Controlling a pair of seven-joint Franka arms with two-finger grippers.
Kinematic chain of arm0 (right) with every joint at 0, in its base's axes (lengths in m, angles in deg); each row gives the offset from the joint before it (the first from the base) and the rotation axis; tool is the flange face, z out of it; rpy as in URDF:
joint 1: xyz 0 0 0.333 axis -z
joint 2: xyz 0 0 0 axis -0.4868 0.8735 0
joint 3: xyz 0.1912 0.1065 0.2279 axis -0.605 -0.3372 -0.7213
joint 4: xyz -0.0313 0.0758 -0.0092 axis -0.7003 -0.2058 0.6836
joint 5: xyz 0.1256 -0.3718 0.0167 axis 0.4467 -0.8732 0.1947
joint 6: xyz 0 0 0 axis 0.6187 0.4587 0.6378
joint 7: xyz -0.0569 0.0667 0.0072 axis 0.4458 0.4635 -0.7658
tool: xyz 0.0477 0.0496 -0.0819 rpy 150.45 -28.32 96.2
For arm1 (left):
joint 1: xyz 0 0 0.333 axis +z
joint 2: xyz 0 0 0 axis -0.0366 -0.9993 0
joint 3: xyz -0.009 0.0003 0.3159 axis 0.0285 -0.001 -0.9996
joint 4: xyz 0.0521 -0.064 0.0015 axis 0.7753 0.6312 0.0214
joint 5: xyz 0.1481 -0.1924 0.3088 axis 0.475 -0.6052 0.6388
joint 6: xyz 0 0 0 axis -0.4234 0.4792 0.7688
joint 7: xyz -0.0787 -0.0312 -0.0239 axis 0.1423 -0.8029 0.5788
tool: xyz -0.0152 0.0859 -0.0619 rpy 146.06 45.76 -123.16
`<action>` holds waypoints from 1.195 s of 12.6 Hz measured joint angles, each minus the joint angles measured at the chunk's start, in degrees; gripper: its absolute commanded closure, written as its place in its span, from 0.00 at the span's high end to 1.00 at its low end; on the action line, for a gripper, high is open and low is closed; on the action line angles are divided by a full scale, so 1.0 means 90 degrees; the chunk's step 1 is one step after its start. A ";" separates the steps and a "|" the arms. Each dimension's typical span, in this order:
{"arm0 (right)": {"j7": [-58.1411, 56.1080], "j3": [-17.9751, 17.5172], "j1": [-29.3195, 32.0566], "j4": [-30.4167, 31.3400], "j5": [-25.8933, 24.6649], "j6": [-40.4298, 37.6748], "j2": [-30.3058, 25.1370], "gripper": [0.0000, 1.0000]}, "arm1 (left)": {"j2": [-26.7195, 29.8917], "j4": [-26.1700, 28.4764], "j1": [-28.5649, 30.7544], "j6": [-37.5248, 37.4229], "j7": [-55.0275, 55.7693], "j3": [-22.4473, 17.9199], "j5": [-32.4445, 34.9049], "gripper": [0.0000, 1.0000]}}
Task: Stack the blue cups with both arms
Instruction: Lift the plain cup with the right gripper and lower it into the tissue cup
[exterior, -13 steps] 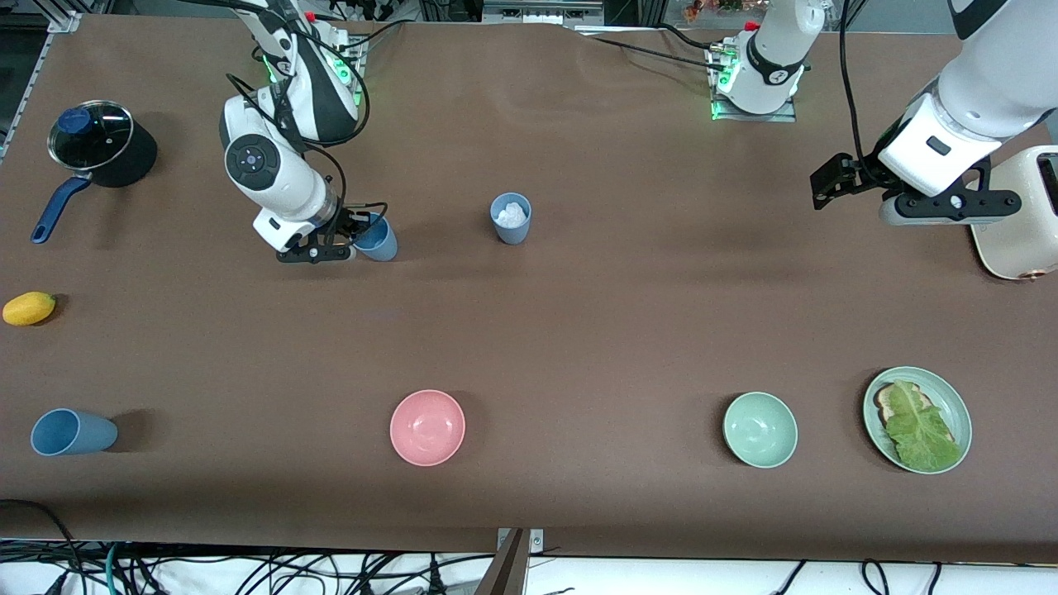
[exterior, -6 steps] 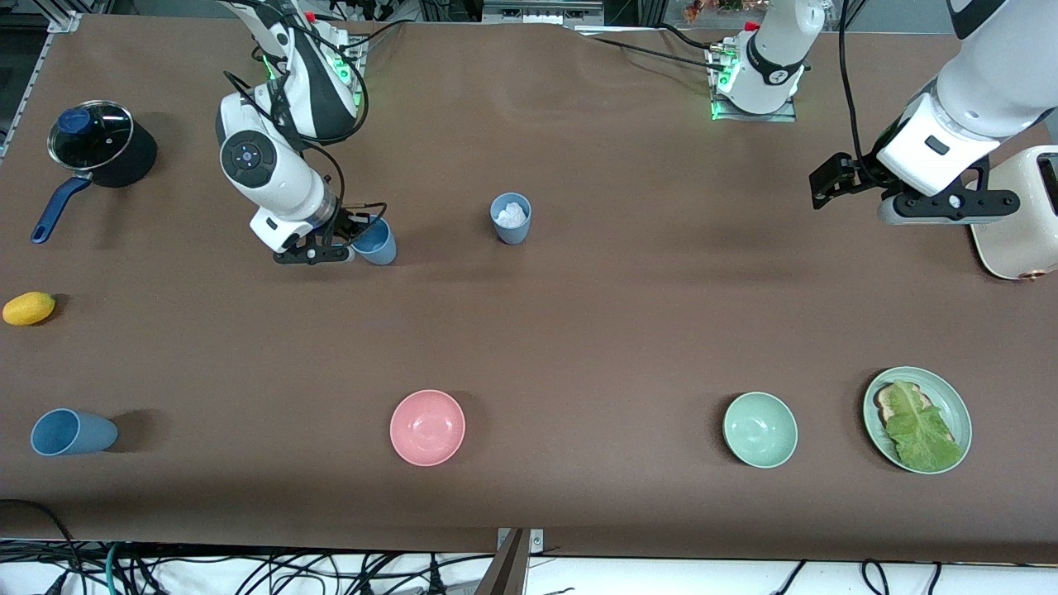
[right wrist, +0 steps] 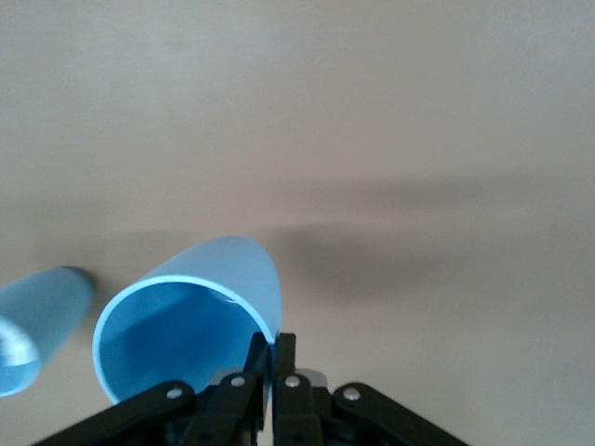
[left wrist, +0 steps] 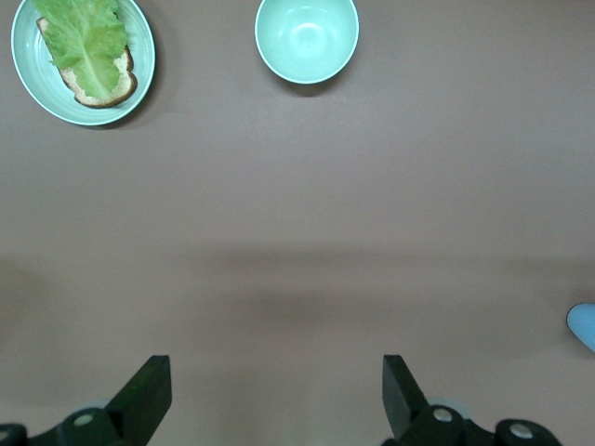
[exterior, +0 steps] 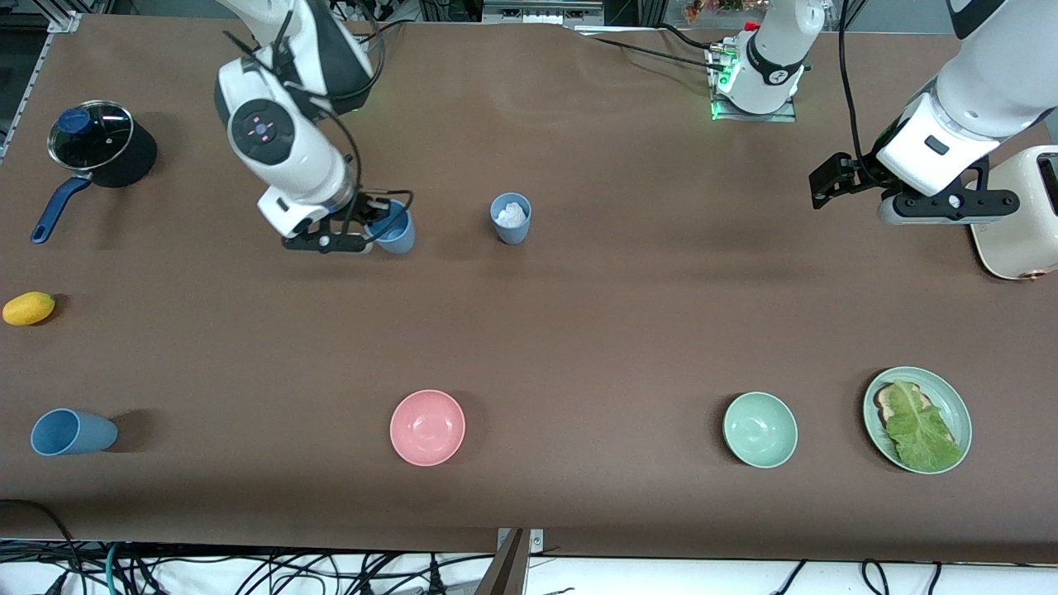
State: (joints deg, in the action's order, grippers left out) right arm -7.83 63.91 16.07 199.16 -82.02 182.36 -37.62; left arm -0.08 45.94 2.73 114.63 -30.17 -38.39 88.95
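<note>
I should release the blue cup that is in my right gripper inside the upright blue cup [exterior: 511,207] [right wrist: 19,355] that has something white in it.
My right gripper [exterior: 374,229] is shut on the rim of a blue cup [exterior: 397,228] and holds it tilted well above the table. In the right wrist view the fingers [right wrist: 272,346] pinch the cup's wall [right wrist: 200,288], one inside and one outside. A second blue cup [exterior: 510,219] stands upright beside it, toward the left arm's end, with something white inside; it shows in the right wrist view [right wrist: 37,321]. A third blue cup [exterior: 71,431] lies on its side near the front camera at the right arm's end. My left gripper [exterior: 826,187] waits open and empty [left wrist: 274,395] over bare table.
A pink bowl [exterior: 427,427], a pale-green bowl [exterior: 760,429] and a green plate with toast and lettuce [exterior: 952,401] lie nearer the front camera. A lidded black pot [exterior: 99,147] and a yellow fruit [exterior: 29,308] sit at the right arm's end. A white toaster [exterior: 1021,227] stands beside the left gripper.
My right gripper has risen with the blue cup and moved toward the cup with the white thing inside. The left arm has not moved.
</note>
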 measured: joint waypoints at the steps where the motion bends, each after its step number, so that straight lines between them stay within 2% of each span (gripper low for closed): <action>1: 0.0432 -0.0282 -0.0018 -0.0151 0.0002 -0.0110 0.0000 0.00 | 0.0000 -0.0001 0.0000 0.0000 0.0000 0.0000 0.0000 1.00; 4: 0.1648 -0.0973 -0.0102 -0.0558 0.0010 -0.0392 0.0011 0.00 | -0.0004 -0.0005 0.0000 -0.0002 0.0000 0.0004 0.0000 1.00; 6: 0.2423 -0.1181 -0.0362 -0.0818 0.0014 -0.0426 0.0113 0.00 | -0.0005 -0.0005 0.0000 -0.0003 0.0000 0.0004 0.0000 1.00; 10: 0.3234 -0.1207 -0.0883 -0.1226 -0.0098 -0.0413 0.0663 0.00 | -0.0007 -0.0008 0.0000 -0.0004 0.0000 0.0005 0.0000 1.00; 15: 0.3504 -0.1197 -0.0983 -0.1335 -0.0375 -0.0287 0.1104 0.00 | -0.0012 -0.0009 0.0000 -0.0008 0.0000 0.0005 0.0000 1.00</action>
State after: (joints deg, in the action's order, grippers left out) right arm 23.71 53.14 7.22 187.15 -85.40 179.77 -27.68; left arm -0.18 45.86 2.73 114.56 -30.17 -38.34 88.95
